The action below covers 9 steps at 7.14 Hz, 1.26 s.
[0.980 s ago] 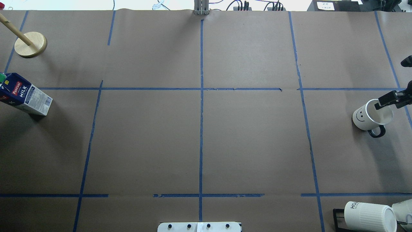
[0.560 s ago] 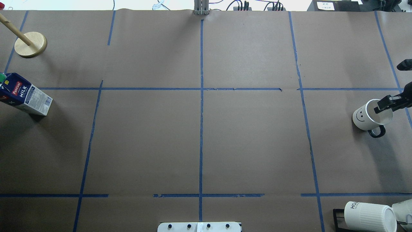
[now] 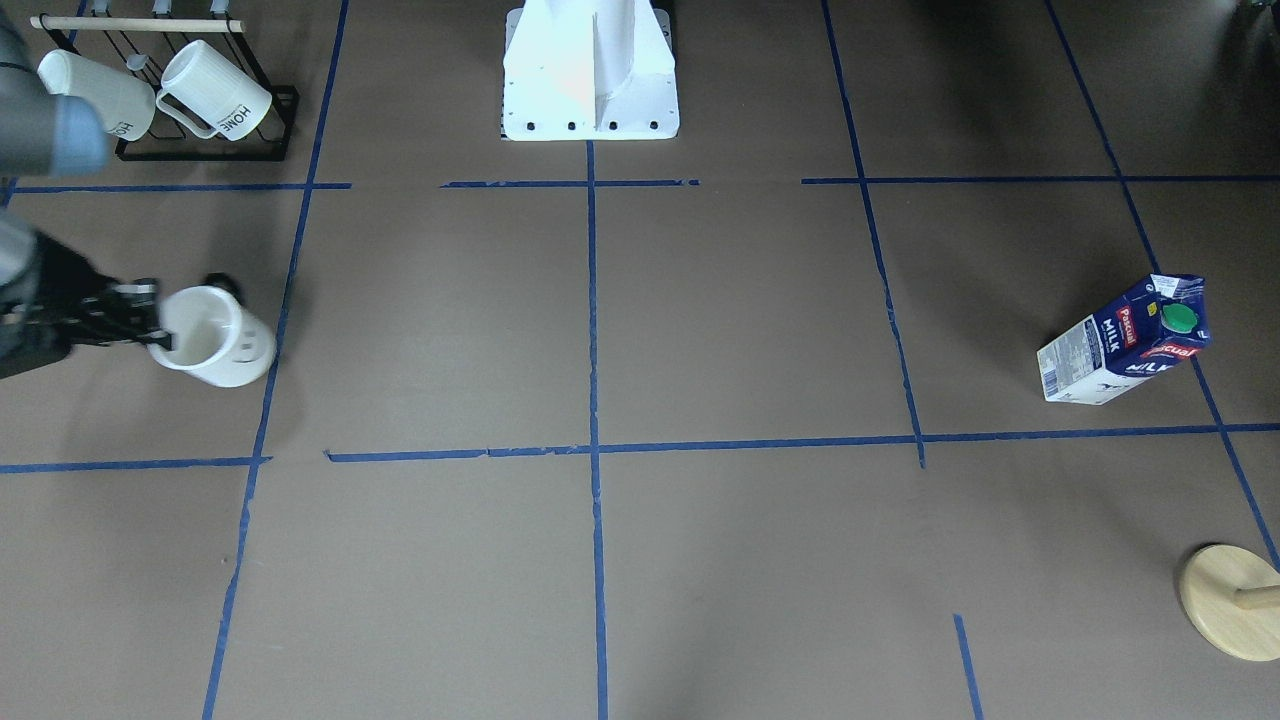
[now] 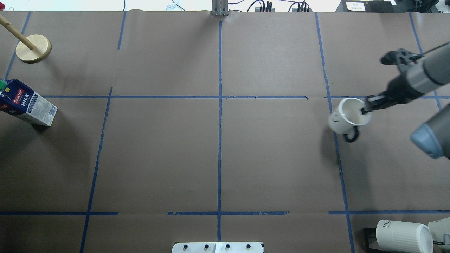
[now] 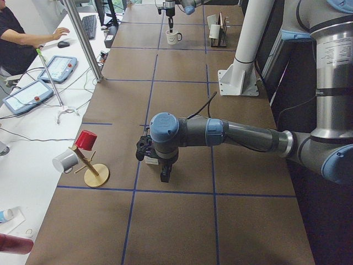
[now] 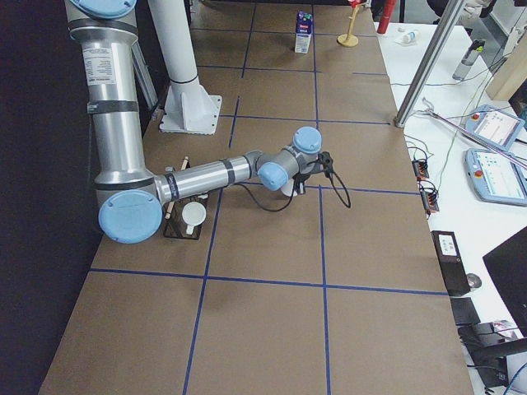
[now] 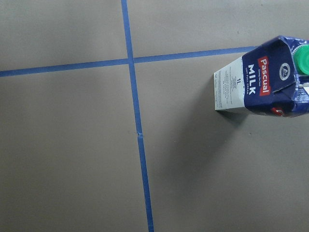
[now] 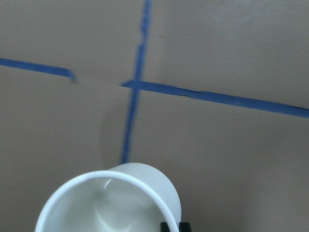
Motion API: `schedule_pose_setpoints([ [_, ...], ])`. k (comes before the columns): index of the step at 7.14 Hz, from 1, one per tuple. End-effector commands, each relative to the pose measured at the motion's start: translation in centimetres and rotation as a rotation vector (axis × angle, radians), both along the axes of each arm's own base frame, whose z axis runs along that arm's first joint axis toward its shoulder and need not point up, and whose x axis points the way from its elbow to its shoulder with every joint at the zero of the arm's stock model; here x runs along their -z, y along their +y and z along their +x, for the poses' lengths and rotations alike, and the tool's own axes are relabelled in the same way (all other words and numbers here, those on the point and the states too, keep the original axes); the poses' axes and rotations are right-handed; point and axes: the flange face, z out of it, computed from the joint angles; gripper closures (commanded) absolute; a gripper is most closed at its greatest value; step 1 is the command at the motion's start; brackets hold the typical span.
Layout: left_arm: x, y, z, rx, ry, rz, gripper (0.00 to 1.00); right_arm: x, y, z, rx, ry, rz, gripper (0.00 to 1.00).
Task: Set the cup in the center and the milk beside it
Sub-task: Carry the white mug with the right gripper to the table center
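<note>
Next, my right gripper sets the cup down by the middle blue tape line (image 3: 576, 379), just on the base side of where the tapes cross.
The cup (image 4: 346, 117), a smooth white mug with a black handle, hangs upright just right of the right-hand blue tape line. My right gripper (image 4: 365, 109) is shut on its rim, one finger inside. The same grip shows in the front-facing view (image 3: 152, 328) with the cup (image 3: 218, 345), and the cup's mouth fills the bottom of the right wrist view (image 8: 108, 203). The milk (image 4: 27, 104), a blue and white carton with a green cap, stands at the far left edge and shows in the left wrist view (image 7: 263, 79). The center (image 4: 220, 97) is bare. My left gripper (image 5: 164, 175) shows only in the exterior left view; I cannot tell its state.
A black rack with ribbed "HOME" mugs (image 4: 404, 236) stands at the near right corner. A wooden peg stand (image 4: 33, 48) stands at the far left behind the milk. The robot's white base (image 3: 590, 75) is at the table's near edge.
My right gripper has carried the cup left, from near the right edge to the right-hand tape line, and much more of the right arm has come into view. The milk has not moved.
</note>
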Motion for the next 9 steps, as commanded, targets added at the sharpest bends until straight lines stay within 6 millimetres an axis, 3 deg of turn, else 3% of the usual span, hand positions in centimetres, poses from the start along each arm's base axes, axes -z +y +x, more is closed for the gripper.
schedule_pose_setpoints([
  [1, 0.1, 0.0, 0.0, 0.000, 0.000, 0.007, 0.00, 14.5, 0.1, -11.5, -0.057, -0.021, -0.076, 1.00],
  [2, 0.2, -0.1, 0.0, 0.000, 0.000, 0.012, 0.00, 19.6, -0.5, -14.4, -0.055, 0.038, -0.111, 1.00],
  [4, 0.7, -0.1, 0.1, 0.001, 0.018, 0.021, 0.00, 23.5, -2.8, -21.4, -0.098, 0.105, -0.106, 1.00],
  [5, 1.0, -0.1, 0.2, 0.001, 0.028, 0.024, 0.00, 23.4, -2.8, -23.3, -0.153, 0.121, -0.216, 0.99],
  [8, 1.4, 0.3, 0.2, 0.001, 0.029, 0.032, 0.00, 22.1, -0.7, -26.8, -0.226, 0.150, -0.274, 0.93],
  [9, 1.7, 0.3, 0.2, 0.002, 0.029, 0.037, 0.00, 22.3, -0.7, -26.8, -0.244, 0.140, -0.292, 0.62],
])
